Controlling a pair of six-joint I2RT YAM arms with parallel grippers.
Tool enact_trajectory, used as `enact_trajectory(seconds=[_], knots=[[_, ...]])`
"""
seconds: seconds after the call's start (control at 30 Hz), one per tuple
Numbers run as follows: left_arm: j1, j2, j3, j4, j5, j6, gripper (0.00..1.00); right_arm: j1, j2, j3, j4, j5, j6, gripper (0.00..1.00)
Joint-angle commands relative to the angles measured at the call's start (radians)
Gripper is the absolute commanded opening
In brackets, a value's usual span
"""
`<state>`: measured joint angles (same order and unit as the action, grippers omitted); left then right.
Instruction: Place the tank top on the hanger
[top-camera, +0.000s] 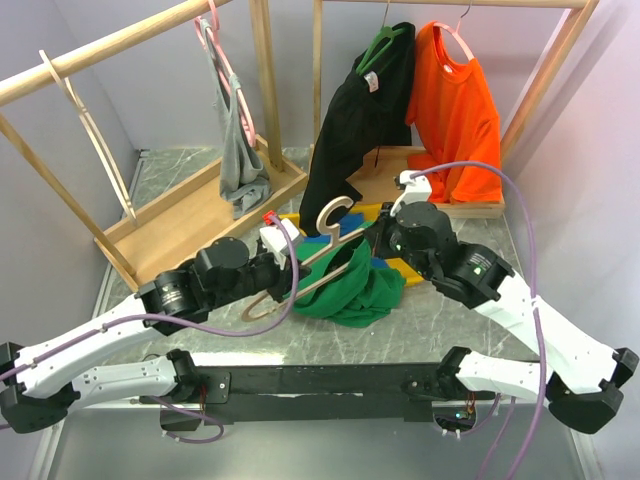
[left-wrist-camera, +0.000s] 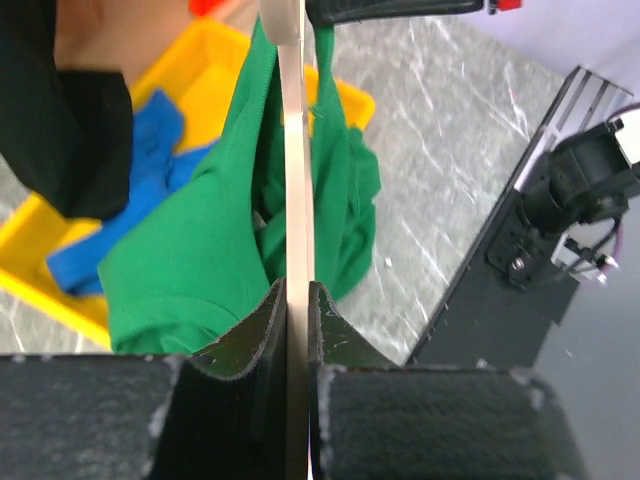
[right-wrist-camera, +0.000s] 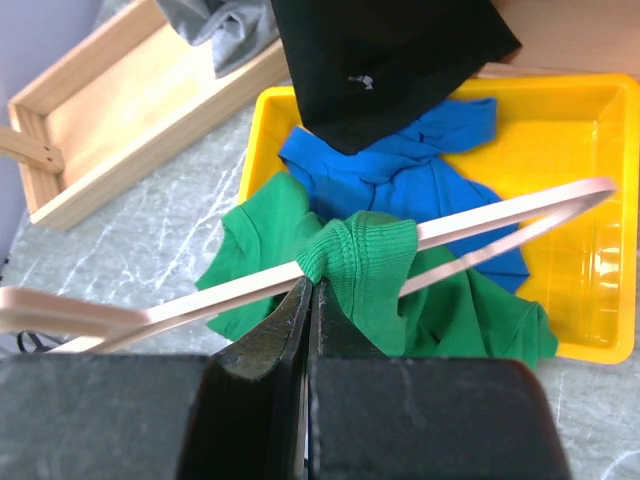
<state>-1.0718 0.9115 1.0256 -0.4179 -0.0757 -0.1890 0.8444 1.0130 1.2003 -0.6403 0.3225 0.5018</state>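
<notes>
My left gripper is blocking the hanger's empty arm, where the other strap has to go, so next my right gripper grabs the hanger (top-camera: 333, 238) just under its hook.
The light beige plastic hanger (top-camera: 335, 218) is held over the table, its hook pointing up. My left gripper (top-camera: 288, 268) is shut on one of its arms; in the left wrist view the jaws clamp the plastic bar (left-wrist-camera: 297, 200) edge-on. The green tank top (top-camera: 350, 288) hangs from the hanger in a bunch, its lower part resting on the table. One ribbed strap (right-wrist-camera: 365, 258) is draped over the hanger arm (right-wrist-camera: 200, 300). My right gripper (right-wrist-camera: 312, 287) is shut, its tips pinching the edge of that strap just under the bar.
A yellow bin (right-wrist-camera: 600, 130) with a blue garment (right-wrist-camera: 400, 170) lies right behind the tank top. Behind it stand wooden racks (top-camera: 180, 215) with a grey tank top (top-camera: 240, 150), a black shirt (top-camera: 350, 130) and an orange shirt (top-camera: 460, 110).
</notes>
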Motion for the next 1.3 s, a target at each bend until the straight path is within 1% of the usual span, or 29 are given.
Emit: enact_trajectory(seconds=[0.0,0.1,0.2,0.27,0.3,0.33,0.47,0.53,0.57,0.6,0.7,0.87,1.03,1.17,1.27], knots=[[-0.007,0.007,-0.028,0.252,0.066,0.08,0.01,0.016,-0.047,0.062,-0.024,0.035,-0.016,0.0],[-0.005,0.023,-0.056,0.31,0.096,0.108,0.01,0.016,-0.073,0.038,-0.035,0.072,-0.019,0.0],[0.03,0.038,-0.084,0.367,0.203,0.129,0.01,0.015,-0.103,-0.022,-0.004,0.095,-0.026,0.0],[0.088,0.055,-0.084,0.389,0.313,0.132,0.01,0.015,-0.117,-0.06,0.021,0.113,-0.042,0.01],[0.111,0.079,-0.079,0.389,0.354,0.132,0.01,0.015,-0.12,-0.071,0.03,0.115,-0.048,0.03],[0.154,0.09,-0.067,0.39,0.443,0.134,0.01,0.013,-0.123,-0.08,0.04,0.119,-0.049,0.04],[0.199,0.131,-0.053,0.393,0.525,0.14,0.01,0.01,-0.131,-0.123,0.067,0.159,-0.058,0.11],[0.216,0.147,-0.059,0.41,0.537,0.134,0.01,0.008,-0.137,-0.127,0.064,0.155,-0.06,0.2],[0.223,0.151,-0.065,0.444,0.557,0.123,0.01,0.007,-0.143,-0.131,0.067,0.151,-0.06,0.27],[0.23,0.161,-0.077,0.473,0.563,0.112,0.01,0.007,-0.169,-0.139,0.076,0.13,-0.065,0.44],[0.251,0.176,-0.094,0.507,0.586,0.082,0.01,0.01,-0.243,-0.197,0.165,0.06,-0.114,0.63],[0.265,0.205,-0.096,0.535,0.593,0.051,0.01,0.009,-0.306,-0.287,0.335,-0.008,-0.178,0.66],[0.266,0.253,-0.064,0.519,0.605,0.034,0.01,0.012,-0.286,-0.33,0.494,0.007,-0.262,0.66],[0.266,0.265,-0.048,0.521,0.605,0.023,0.01,0.01,-0.231,-0.329,0.536,0.049,-0.305,0.66],[0.266,0.273,-0.033,0.515,0.596,0.017,0.01,0.012,-0.206,-0.334,0.556,0.047,-0.312,0.66]])
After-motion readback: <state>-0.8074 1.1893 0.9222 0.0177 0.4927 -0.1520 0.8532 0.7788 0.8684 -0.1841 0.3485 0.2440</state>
